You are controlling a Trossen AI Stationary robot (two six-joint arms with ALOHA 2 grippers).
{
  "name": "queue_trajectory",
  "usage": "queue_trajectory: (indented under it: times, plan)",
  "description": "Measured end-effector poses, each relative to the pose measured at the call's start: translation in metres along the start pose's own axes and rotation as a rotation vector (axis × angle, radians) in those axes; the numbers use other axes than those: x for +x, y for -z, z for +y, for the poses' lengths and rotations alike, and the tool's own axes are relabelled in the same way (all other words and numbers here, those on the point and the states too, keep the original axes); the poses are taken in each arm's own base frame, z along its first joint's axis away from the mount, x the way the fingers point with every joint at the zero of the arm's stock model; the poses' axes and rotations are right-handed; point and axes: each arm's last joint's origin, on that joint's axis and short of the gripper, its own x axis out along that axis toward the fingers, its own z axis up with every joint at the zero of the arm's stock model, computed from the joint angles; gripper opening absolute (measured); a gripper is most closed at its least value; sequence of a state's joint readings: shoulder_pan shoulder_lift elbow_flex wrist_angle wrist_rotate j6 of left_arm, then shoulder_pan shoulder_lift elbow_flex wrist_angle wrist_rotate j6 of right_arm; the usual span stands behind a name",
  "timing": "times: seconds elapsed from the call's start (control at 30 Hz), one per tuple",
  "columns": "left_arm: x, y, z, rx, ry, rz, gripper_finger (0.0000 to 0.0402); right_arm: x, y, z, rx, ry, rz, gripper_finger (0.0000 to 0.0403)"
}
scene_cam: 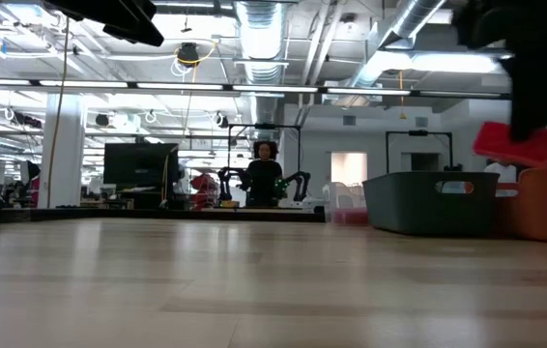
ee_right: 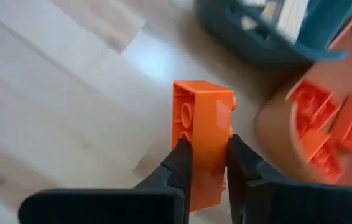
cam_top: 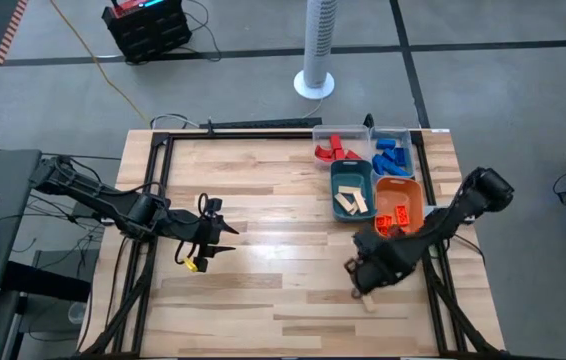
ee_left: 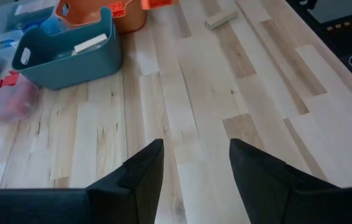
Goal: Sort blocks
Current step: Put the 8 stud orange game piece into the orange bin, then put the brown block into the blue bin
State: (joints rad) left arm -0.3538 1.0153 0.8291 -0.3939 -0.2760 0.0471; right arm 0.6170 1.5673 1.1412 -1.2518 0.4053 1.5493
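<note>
Next, my right gripper lets go of the orange brick among the other orange bricks in the orange tray (cam_top: 387,216) (ee_right: 316,124).
My right gripper (ee_right: 204,163) is shut on an orange brick (ee_right: 202,124) in the air beside the orange tray (ee_right: 325,134), which has several orange bricks in it. In the low view the brick (scene_cam: 518,143) hangs well above the table, near the teal tray (scene_cam: 428,201). One pale tan block (cam_top: 366,297) lies flat on the table near the right gripper (cam_top: 361,268). My left gripper (ee_left: 194,165) is open and touches nothing. It waits over bare wood left of the table's middle (cam_top: 208,245). My right gripper pinches the orange brick between its two fingers (ee_right: 181,163), one on each of two opposite side faces at the brick's nearer end (ee_right: 204,168). The rest of the brick sticks out past the fingertips. It is lifted clear of the table.
The teal tray (cam_top: 351,187) holds tan blocks. Clear trays at the far right hold red bricks (cam_top: 335,150) and blue bricks (cam_top: 391,152). The orange tray (cam_top: 400,205) sits next to the teal one. Bare wood spreads across the table's middle and left. A person stands far off in the room (scene_cam: 265,174).
</note>
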Motion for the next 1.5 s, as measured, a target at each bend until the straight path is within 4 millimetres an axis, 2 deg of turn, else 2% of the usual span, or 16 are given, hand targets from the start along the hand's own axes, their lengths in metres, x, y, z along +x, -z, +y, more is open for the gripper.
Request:
queue_trajectory:
  times: [0.33, 0.53, 0.67, 0.87, 1.27, 1.5]
  plan:
    - [0.0, 0.002, 0.0, 0.003, 0.001, 0.016, 0.0179, 0.009, -0.051, -0.026, -0.047, 0.117, -0.024, 0.0062]
    - [0.0, 0.002, 0.0, -0.002, 0.001, 0.019, 0.0179, 0.012, -0.065, -0.053, 0.0, 0.351, 0.039, 0.0062]
    - [0.0, 0.003, 0.0, -0.02, 0.001, 0.03, 0.0179, 0.017, -0.07, -0.056, 0.058, 0.343, 0.174, 0.0062]
    - [0.0, 0.005, 0.0, -0.039, 0.001, 0.053, 0.0179, 0.023, -0.072, -0.056, 0.011, 0.347, 0.282, 0.0075]
    - [0.0, 0.006, 0.0, -0.031, 0.001, 0.063, 0.0179, 0.018, -0.062, -0.051, -0.032, 0.323, 0.279, 0.0186]
    - [0.0, 0.006, 0.0, -0.032, 0.001, 0.063, 0.0179, -0.002, -0.036, -0.015, -0.132, 0.019, 0.182, 0.0198]
